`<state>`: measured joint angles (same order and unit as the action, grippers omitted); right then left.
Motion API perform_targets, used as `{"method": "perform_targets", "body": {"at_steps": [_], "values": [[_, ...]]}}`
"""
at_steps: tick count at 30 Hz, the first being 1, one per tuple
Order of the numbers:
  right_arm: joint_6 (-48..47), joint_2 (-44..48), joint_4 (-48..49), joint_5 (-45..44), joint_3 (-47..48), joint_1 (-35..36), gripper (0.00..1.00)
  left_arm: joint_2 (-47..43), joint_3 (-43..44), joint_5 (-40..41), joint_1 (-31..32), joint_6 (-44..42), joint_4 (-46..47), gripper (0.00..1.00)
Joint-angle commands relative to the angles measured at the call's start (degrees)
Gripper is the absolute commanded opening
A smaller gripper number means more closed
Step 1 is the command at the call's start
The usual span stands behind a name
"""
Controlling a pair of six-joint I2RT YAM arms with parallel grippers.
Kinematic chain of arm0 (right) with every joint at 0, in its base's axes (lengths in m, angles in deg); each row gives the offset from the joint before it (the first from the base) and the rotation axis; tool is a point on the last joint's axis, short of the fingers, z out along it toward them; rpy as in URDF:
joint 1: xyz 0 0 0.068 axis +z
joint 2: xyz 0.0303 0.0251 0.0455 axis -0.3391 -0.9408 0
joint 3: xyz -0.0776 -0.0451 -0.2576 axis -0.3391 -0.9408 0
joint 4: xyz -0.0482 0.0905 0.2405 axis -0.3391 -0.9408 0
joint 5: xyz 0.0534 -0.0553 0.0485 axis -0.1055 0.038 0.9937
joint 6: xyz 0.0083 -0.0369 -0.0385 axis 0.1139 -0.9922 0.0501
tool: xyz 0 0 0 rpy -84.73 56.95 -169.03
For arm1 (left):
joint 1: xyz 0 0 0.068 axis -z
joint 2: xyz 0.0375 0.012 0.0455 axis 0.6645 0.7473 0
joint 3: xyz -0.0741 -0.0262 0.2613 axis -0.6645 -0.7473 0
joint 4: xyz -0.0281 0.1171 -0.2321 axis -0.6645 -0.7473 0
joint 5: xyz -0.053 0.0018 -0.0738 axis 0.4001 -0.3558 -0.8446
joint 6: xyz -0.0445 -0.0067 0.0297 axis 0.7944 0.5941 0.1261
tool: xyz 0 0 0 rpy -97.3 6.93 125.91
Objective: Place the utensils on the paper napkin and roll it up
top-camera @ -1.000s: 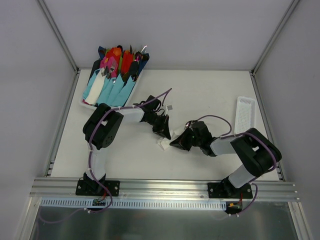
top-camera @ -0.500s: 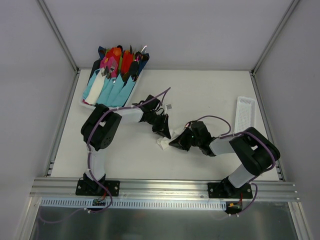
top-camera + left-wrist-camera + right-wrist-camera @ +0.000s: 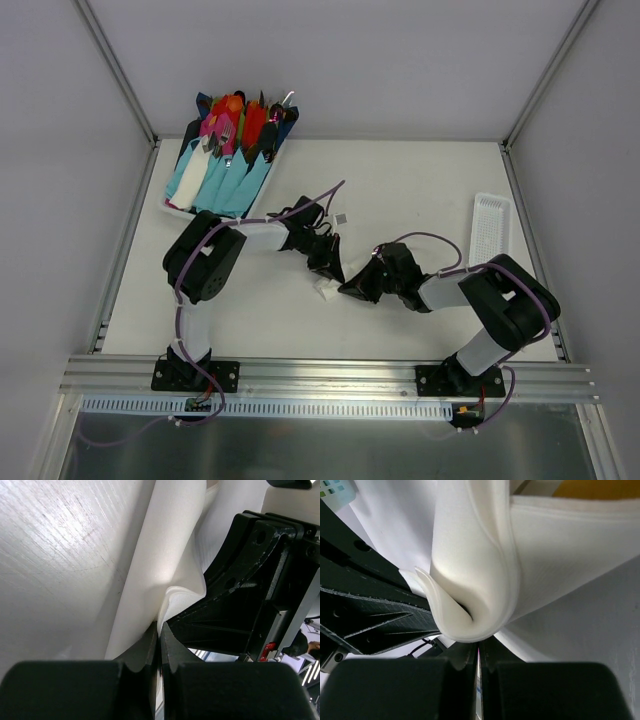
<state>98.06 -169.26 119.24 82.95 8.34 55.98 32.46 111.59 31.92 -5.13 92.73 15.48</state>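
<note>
Next, my left gripper opens, backs away and takes the flap (image 3: 328,289) beside the roll, because the paper napkin's loose edge puckers up where both my grippers crowd it.
The paper napkin (image 3: 327,291) is a small bunched white roll on the table between my two grippers. My left gripper (image 3: 329,272) is at its far side and my right gripper (image 3: 346,288) at its right side. In the left wrist view the left gripper (image 3: 160,630) is shut, with a napkin (image 3: 150,570) edge running in between the tips. In the right wrist view the right gripper (image 3: 479,647) is shut at the curled napkin fold (image 3: 470,580). A strip of the golden-yellow utensil (image 3: 590,487) shows inside the roll. The dark-handled spoon is hidden.
A tray of pink, red and orange cutlery in light-blue wraps (image 3: 222,165) stands at the back left. A white slotted plastic tray (image 3: 490,226) lies at the right edge. A small grey tag (image 3: 340,215) is fixed to the left gripper.
The left gripper has shifted slightly toward the near side, and the visible white bundle between the grippers has become smaller and tighter. The right arm has barely moved.
</note>
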Motion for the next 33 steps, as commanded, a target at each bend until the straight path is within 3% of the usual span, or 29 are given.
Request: {"method": "perform_targets", "body": {"at_steps": [1,13,20,24,28,33], "values": [[-1.08,-1.35,-5.45,-4.61,0.3,0.58,0.0,-0.82,-1.64,-1.76,2.42,1.54,-1.18,0.0],[-2.92,1.1,-7.19,-3.56,1.0,0.66,0.0,4.98,-2.6,0.35,2.69,1.54,-0.65,0.0],[-8.28,15.59,-15.63,-2.41,3.46,0.23,0.04,6.57,-2.08,4.83,2.51,-0.92,-4.17,0.0],[-9.6,25.69,-20.89,-2.15,5.04,-4.24,0.08,6.83,-1.11,6.58,2.51,-2.15,-6.1,0.0],[-11.27,26.16,-26.25,-2.06,8.02,-9.26,0.09,6.66,-0.93,7.38,2.69,-2.5,-6.98,0.0],[-13.3,20.1,-28.03,-1.36,12.42,-11.81,0.07,6.48,-0.76,7.64,2.86,-3.03,-7.25,0.19]]}}
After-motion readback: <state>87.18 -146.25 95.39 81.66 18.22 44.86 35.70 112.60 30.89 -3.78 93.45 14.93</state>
